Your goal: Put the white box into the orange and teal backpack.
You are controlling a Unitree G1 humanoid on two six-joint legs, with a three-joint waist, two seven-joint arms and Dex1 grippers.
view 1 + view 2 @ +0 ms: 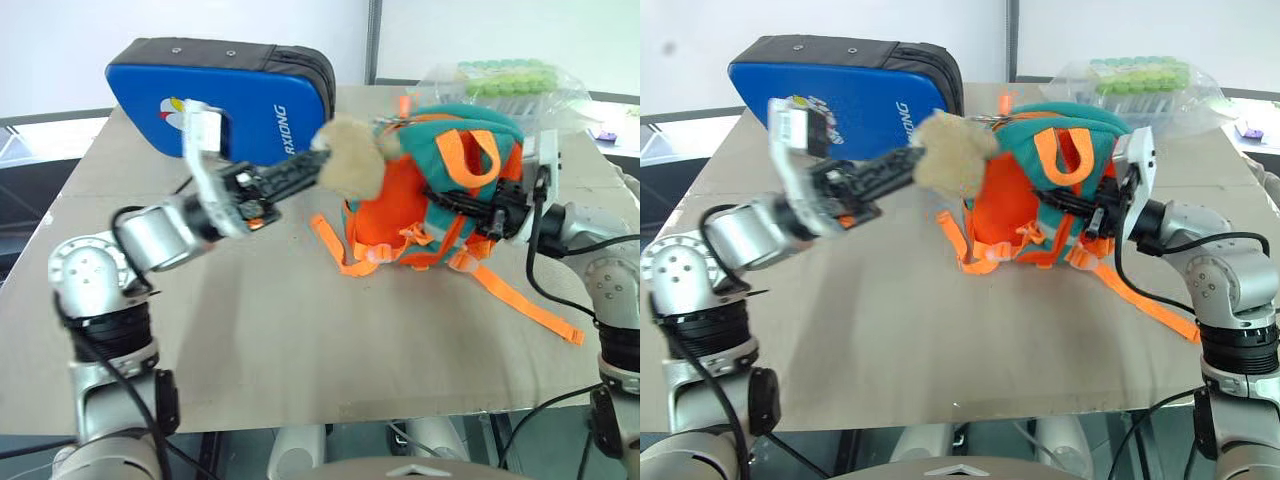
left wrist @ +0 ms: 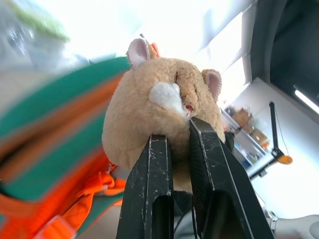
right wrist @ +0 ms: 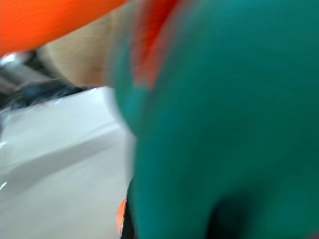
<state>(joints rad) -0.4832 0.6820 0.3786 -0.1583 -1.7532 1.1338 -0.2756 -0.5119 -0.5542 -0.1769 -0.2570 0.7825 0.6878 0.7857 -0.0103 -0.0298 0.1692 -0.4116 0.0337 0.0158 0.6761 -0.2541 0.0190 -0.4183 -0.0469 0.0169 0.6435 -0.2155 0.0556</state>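
I should release the tan plush animal head from my left gripper on the table (image 1: 314,250), setting it beside the short orange strap of the backpack.
The orange and teal backpack (image 1: 398,205) stands on the table (image 1: 270,330) right of centre, between both arms. My left gripper (image 1: 322,160) reaches in from the left and is shut on a tan plush animal toy (image 1: 352,158). In the left wrist view its two black fingers (image 2: 154,164) pinch the plush toy (image 2: 159,99) from below. My right gripper (image 1: 455,205) comes in from the right, shut on the backpack's teal and orange side. Teal fabric (image 3: 224,124) sits right against the right wrist camera. The white box is out of view.
A large blue padded case (image 1: 240,100) stands on edge at the back left. At the back right lies a clear plastic bag of green-capped items (image 1: 510,80). An orange strap (image 1: 530,310) trails from the backpack toward the table's right edge.
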